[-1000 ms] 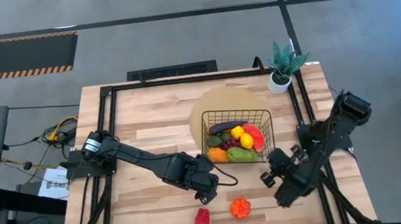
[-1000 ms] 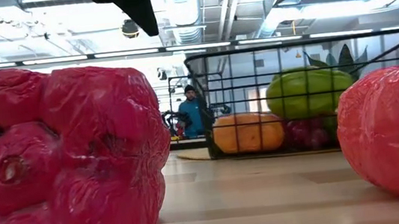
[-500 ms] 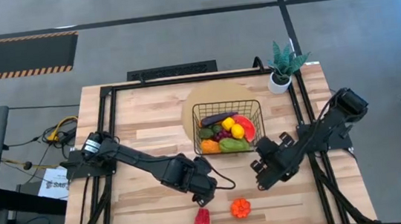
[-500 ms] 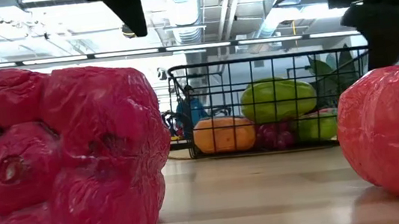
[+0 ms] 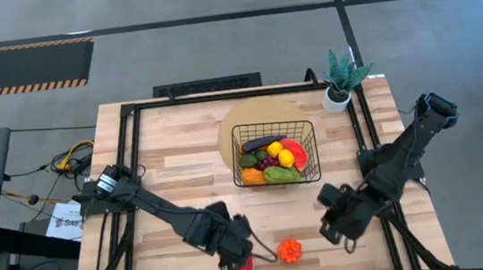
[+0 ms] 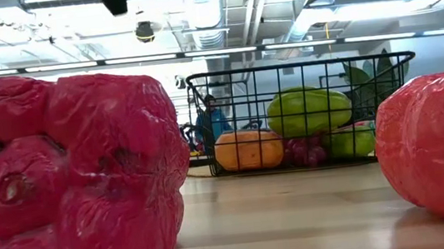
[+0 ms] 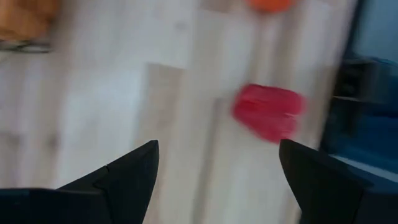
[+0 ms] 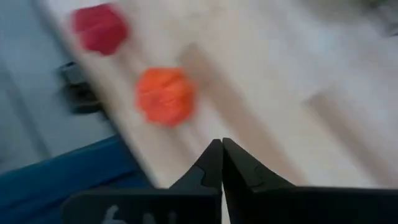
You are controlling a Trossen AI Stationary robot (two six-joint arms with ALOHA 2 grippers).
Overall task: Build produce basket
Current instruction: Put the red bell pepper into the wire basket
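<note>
The robot's left gripper will close around the middle of the red pepper (image 5: pixel 245 268) (image 7: pixel 268 112), the one that lies beside the orange pepper.
The black wire basket (image 5: pixel 277 178) sits on the round tan mat (image 5: pixel 241 115), holding several toy fruits and vegetables; the low view shows the basket (image 6: pixel 296 72) far across the table. A red pepper (image 5: pixel 246 268) and an orange pepper (image 5: pixel 290 250) lie on the wood near the near edge. My left gripper (image 5: pixel 235 261) is open high above and beside the red pepper (image 7: pixel 268 112), which lies ahead of its spread fingers (image 7: pixel 217 144). My right gripper (image 5: pixel 328 227) is shut, to the right of the orange pepper (image 8: pixel 165 94), touching nothing.
A potted green plant (image 5: pixel 341 78) stands at the far right corner. A black frame rail (image 5: pixel 132 155) borders the tabletop. Bare wood (image 5: pixel 181 159) lies left of the basket. In the low view a person (image 6: pixel 212 121) shows in the room beyond.
The basket, nearer and tilted a second ago, has shifted toward the far edge and settled level on the mat, then stayed. My left gripper has moved toward the near edge, level toward the red pepper. My right gripper has swung left, then back toward the near edge beside the orange pepper.
</note>
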